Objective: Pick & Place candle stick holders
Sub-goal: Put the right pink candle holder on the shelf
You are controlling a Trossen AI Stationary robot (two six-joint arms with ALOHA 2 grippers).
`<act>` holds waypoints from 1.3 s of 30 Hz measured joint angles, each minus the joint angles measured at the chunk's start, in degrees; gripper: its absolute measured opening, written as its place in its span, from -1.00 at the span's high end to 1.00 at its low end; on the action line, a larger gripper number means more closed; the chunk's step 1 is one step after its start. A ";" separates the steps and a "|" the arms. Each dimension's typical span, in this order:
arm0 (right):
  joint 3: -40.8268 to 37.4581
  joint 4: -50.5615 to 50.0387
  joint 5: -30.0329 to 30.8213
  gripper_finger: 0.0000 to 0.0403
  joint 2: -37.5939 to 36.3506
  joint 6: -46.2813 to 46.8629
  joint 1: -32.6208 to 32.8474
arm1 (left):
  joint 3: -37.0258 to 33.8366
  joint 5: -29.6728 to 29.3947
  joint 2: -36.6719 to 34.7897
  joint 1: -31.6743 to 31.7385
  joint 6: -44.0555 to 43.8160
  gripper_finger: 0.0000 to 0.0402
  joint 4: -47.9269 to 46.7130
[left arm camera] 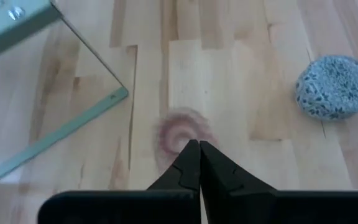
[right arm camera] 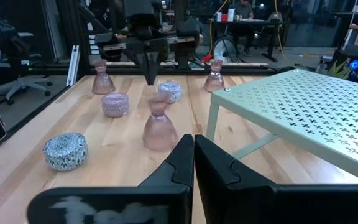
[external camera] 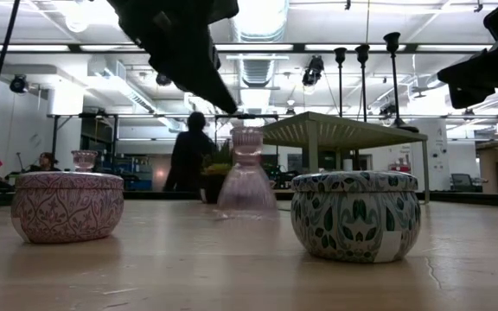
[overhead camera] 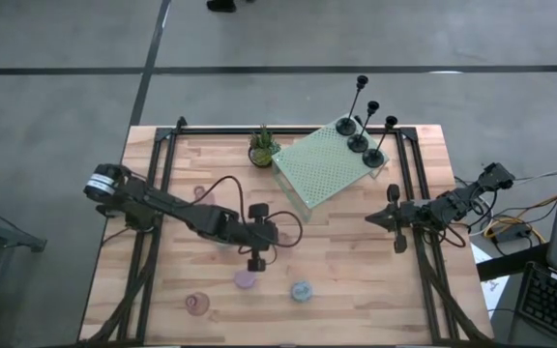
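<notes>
The fingers of my left gripper are shut above the opening of the cup by the platform, so they should open, go down and pinch the cup's rim (left arm camera: 181, 135) before lifting.
A pinkish glass cup (right arm camera: 158, 124) stands upright on its base on the table, between a pink round holder (external camera: 67, 206) and a blue patterned one (external camera: 355, 214). My left gripper (right arm camera: 149, 79) is shut and points down just above the cup's mouth (left arm camera: 182, 134), with a small gap. Two more cups (right arm camera: 102, 78) (right arm camera: 214, 74) and a pale round holder (right arm camera: 169, 91) stand farther left. Three black holders (overhead camera: 358, 143) stand on the pale green platform (overhead camera: 322, 169). My right gripper (overhead camera: 373, 219) is shut and empty at the table's right.
A small potted plant (overhead camera: 262, 145) stands by the platform's far left corner. The platform's leg and edge (left arm camera: 61, 127) lie close to the cup. Black frame rails (overhead camera: 158, 174) run along the table's sides. A person (external camera: 193, 151) is in the room behind.
</notes>
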 joint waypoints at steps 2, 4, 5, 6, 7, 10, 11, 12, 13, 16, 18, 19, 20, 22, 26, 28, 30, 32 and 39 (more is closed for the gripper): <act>0.00 0.00 0.00 0.96 0.02 -0.12 0.00 | -0.66 0.02 0.43 0.00 -0.17 1.00 -0.31; 0.00 -0.04 0.00 0.96 0.00 -0.23 0.02 | -1.17 0.02 0.91 0.00 -0.15 1.00 -0.44; 0.00 -0.02 0.00 0.96 0.00 -0.19 0.01 | -1.25 0.02 1.01 0.03 -0.15 1.00 -0.48; 0.00 -0.02 -0.01 0.96 0.00 -0.07 0.00 | -1.25 -0.02 1.10 0.05 -0.15 0.99 -0.37; 0.00 -0.01 -0.02 0.96 0.00 0.03 0.01 | -1.25 -0.02 1.10 0.04 -0.13 0.99 -0.20; 0.00 -0.02 0.00 0.96 0.00 -0.20 0.02 | -1.25 0.06 1.01 -0.09 -0.10 0.97 -0.24; 0.00 -0.02 0.00 0.96 0.00 -0.23 0.00 | -1.21 0.17 0.96 -0.11 0.32 0.95 -0.24; 0.00 0.00 0.00 0.96 0.00 -0.20 0.00 | -1.02 0.21 0.91 -0.13 1.29 0.92 -0.21; 0.00 -0.01 0.00 0.96 0.00 -0.09 0.00 | -0.66 0.27 0.90 -0.17 2.43 0.88 -0.05; 0.00 0.00 0.00 0.96 0.00 -0.04 0.01 | 0.61 0.44 1.55 -0.27 4.27 0.73 0.87; 0.00 0.02 0.00 0.96 0.00 -0.23 0.00 | 1.61 0.44 2.55 -0.24 4.61 0.60 0.91; 0.00 -0.02 -0.02 0.96 -0.02 -0.23 0.02 | 2.04 0.42 3.18 -0.20 5.20 0.54 0.89; 0.00 -0.01 0.00 0.96 -0.02 -0.18 0.02 | 2.58 0.42 3.74 -0.18 5.54 0.48 0.96; 0.00 -0.04 -0.01 0.96 -0.01 0.02 0.02 | 3.70 0.42 4.97 -0.06 5.66 0.35 1.15; 0.00 0.00 0.00 0.96 0.00 -0.23 0.00 | 5.34 -0.47 7.00 0.16 5.87 0.14 0.20; 0.00 0.00 0.00 0.96 0.00 0.00 0.01 | 6.28 -0.63 7.80 0.37 6.12 0.08 -1.77; 0.00 -0.03 0.00 0.96 0.00 -0.01 0.01 | 6.87 -1.13 8.53 0.69 6.36 0.06 -3.57; 0.00 0.02 -0.02 0.96 -0.04 -0.21 0.02 | 7.01 -1.73 9.39 0.98 6.39 0.06 -3.69; 0.00 0.00 0.00 0.96 -0.04 -0.20 0.02 | 7.17 -4.14 11.55 1.07 10.55 0.09 -3.32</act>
